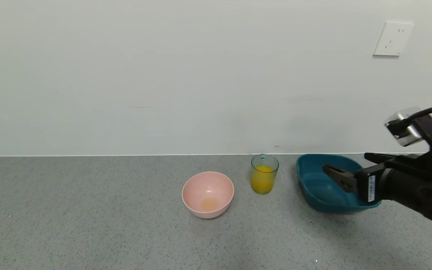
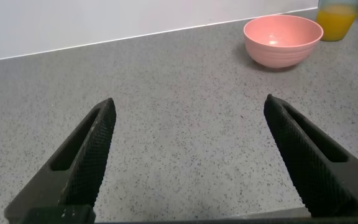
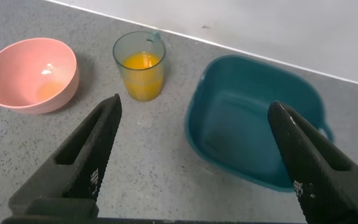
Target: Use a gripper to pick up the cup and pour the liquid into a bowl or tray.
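The robot's right gripper should close around the lower body (image 1: 262,182) (image 3: 143,82) of the cup, level with the orange-yellow liquid.
The cup (image 1: 264,174) stands upright on the grey counter near the back wall, about half full of orange-yellow liquid (image 1: 263,183). The dark teal basin (image 1: 311,187) sits just right of it and looks empty. My right gripper (image 1: 345,162) hovers open and empty above the basin, fingers pointing left toward the cup and apart from it. In the right wrist view, the gripper (image 3: 196,104) is spread wide, with the cup (image 3: 140,65) and the basin (image 3: 241,130) ahead. My left gripper (image 2: 188,102) is open and empty low over bare counter, out of the head view.
A round pale pink bowl (image 1: 207,194) sits left of the cup with a faint orange smear at its bottom; it also shows in the right wrist view (image 3: 30,73) and the left wrist view (image 2: 283,40). The white wall runs close behind the objects.
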`<action>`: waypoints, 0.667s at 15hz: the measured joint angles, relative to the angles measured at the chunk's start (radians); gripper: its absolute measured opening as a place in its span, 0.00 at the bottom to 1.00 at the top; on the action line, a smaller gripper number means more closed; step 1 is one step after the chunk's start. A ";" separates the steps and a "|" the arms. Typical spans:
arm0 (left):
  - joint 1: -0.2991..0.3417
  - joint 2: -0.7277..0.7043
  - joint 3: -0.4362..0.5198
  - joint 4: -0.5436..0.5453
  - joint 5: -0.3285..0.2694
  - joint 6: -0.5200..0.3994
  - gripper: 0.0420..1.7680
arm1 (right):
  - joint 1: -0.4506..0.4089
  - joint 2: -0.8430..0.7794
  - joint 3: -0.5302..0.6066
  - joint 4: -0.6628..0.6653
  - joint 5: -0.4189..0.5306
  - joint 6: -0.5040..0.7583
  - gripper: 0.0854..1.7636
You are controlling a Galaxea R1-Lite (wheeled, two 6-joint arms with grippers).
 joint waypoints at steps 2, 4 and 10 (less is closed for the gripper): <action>0.000 0.000 0.000 0.000 0.000 0.000 0.97 | 0.028 0.104 0.000 -0.077 -0.017 0.026 0.97; 0.000 0.000 0.000 0.000 0.000 0.000 0.97 | 0.053 0.210 -0.006 -0.153 -0.036 0.042 0.97; 0.000 0.000 0.000 0.000 0.000 0.000 0.97 | 0.088 0.456 -0.042 -0.312 -0.067 0.065 0.97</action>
